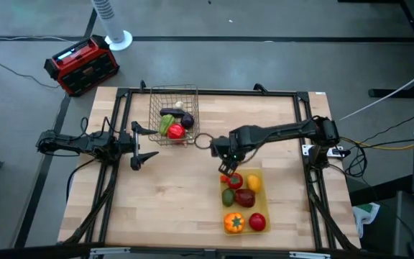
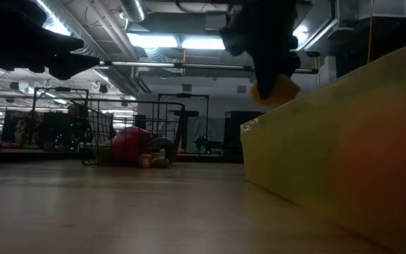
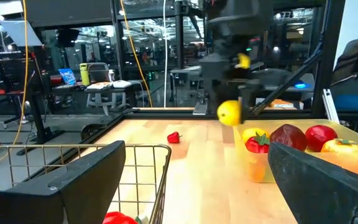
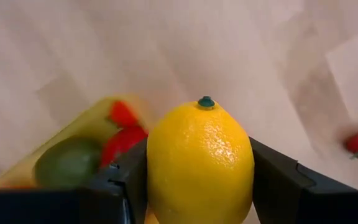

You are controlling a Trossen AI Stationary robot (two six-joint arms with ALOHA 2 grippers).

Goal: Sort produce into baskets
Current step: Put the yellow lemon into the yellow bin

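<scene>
The right gripper I use will set the yellow lemon down in the yellow tray (image 1: 236, 190) (image 4: 102, 164) between the green avocado and the red tomato.
A yellow lemon (image 4: 201, 162) with a green nub hangs above the table, just off the far end of the yellow tray (image 1: 263, 216); my right gripper (image 1: 226, 160) is shut on it. The tray holds several pieces of produce, red, green, yellow and orange. The wire basket (image 1: 182, 92) at the far middle holds a purple, a red and a green piece. A small red piece (image 3: 174, 137) lies on the wood beyond the tray. My left gripper (image 1: 144, 144) stands open and level beside the wire basket, with nothing between its fingers. My right gripper pinches the lemon's two opposite sides (image 4: 154, 174) between its two fingers, which come from above and point down. The lemon's nub end (image 4: 206, 101) shows free between the fingers. The lemon (image 3: 229, 113) is lifted clear of the table and the tray.
A red-and-black box (image 1: 81, 65) and a white fan base (image 1: 117, 39) stand on the floor beyond the table's far left corner. Black frame rails (image 1: 214, 92) run along the table's far and side edges. Bare wood (image 1: 171, 208) lies left of the tray.
</scene>
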